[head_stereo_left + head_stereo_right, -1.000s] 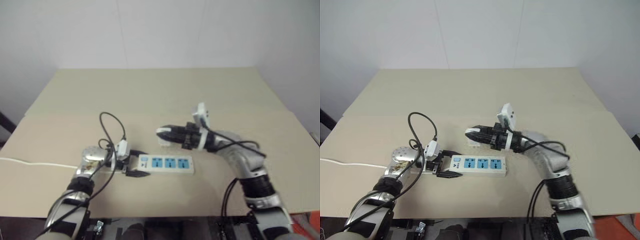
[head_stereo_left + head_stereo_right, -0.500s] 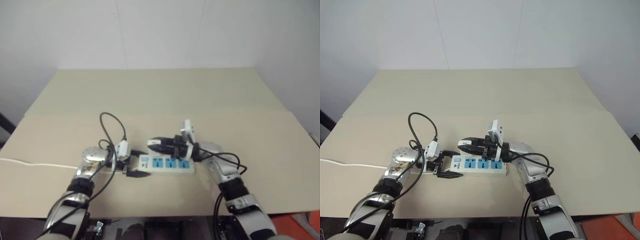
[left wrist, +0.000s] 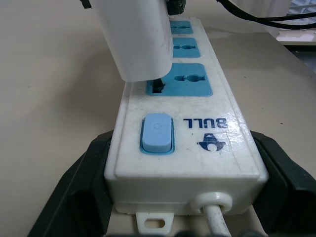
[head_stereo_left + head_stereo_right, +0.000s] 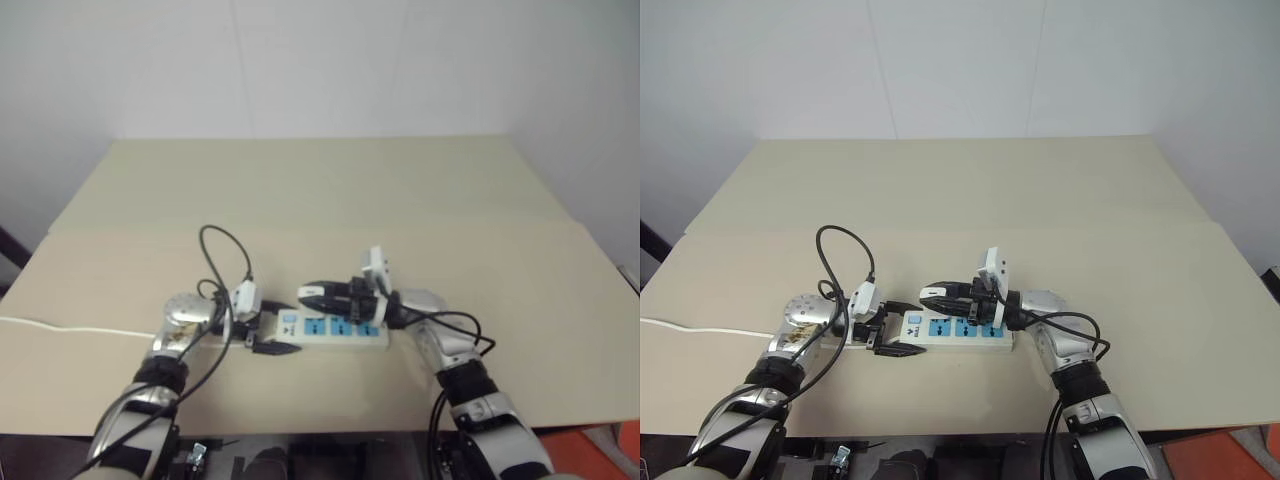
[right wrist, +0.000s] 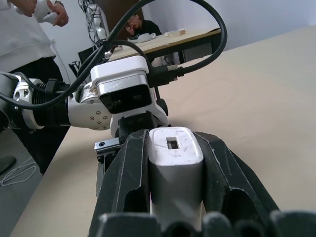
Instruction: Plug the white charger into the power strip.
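Note:
My right gripper should release the white charger standing in the blue socket (image 4: 315,320) nearest the power strip's switch. The charger is now held just above the strip.
The power strip (image 4: 338,329) lies near the table's front edge, a white bar with three blue sockets and a blue switch (image 3: 157,133). My left gripper (image 4: 890,337) is shut on its switch end, one black finger (image 3: 81,185) on each side. My right gripper (image 5: 170,134) is shut on the white charger (image 5: 175,158), a small white block. It is held just above the strip, reaching in from the right. In the left wrist view the charger (image 3: 136,42) stands tilted over the socket nearest the switch, its lower end touching that socket. How deep the prongs sit is hidden.
The strip's thin white cord (image 4: 70,327) runs off the table's left edge. A black cable (image 4: 225,255) loops above my left wrist. The beige table (image 4: 320,190) stretches back to a white wall. In the right wrist view a person (image 5: 24,34) stands beyond the table.
My right arm has come down and to the left, bringing the charger from above the strip's far side onto the socket by the switch. The left gripper and the strip have stayed put.

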You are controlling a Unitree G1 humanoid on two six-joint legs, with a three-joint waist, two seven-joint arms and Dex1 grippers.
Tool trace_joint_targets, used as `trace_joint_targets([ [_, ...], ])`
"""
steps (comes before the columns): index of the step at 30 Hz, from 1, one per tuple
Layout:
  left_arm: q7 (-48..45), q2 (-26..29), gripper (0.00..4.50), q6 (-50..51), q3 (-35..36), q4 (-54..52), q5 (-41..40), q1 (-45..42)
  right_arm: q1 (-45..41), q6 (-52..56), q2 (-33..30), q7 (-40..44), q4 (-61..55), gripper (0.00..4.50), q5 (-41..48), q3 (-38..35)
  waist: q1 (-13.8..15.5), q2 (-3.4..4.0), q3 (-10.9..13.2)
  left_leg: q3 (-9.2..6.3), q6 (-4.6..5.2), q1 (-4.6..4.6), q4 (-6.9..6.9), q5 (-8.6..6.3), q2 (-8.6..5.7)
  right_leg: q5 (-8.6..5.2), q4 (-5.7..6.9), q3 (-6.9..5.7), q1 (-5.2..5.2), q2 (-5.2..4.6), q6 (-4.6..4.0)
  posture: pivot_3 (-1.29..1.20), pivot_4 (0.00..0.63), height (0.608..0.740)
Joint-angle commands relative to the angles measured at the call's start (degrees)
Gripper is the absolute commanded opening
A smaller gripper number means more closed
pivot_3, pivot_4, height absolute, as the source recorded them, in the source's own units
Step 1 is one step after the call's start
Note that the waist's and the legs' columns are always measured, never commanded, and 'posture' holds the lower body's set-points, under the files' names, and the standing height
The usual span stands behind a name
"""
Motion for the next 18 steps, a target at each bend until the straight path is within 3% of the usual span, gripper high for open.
trace_joint_targets([
  [1,-0.2,0.4,3.29,0.2,-0.5,-1.8,0.1,-0.2,0.5,-1.8,0.1,0.6,0.1,1.11,-0.1,-1.1,0.0,0.0,0.0,0.0,0.0,0.0,0.0,0.0,0.0,0.0,0.0,0.0,0.0,0.0,0.0,0.0,0.15,0.74],
  [18,-0.3,0.7,3.29,1.2,-0.5,-3.2,-0.3,0.5,1.3,-3.2,-1.0,1.7,3.4,1.11,-0.3,-2.2,0.1,0.0,0.0,0.0,-0.01,0.01,0.0,0.0,0.0,0.0,0.01,0.01,0.01,0.0,0.0,0.0,0.15,0.74],
])
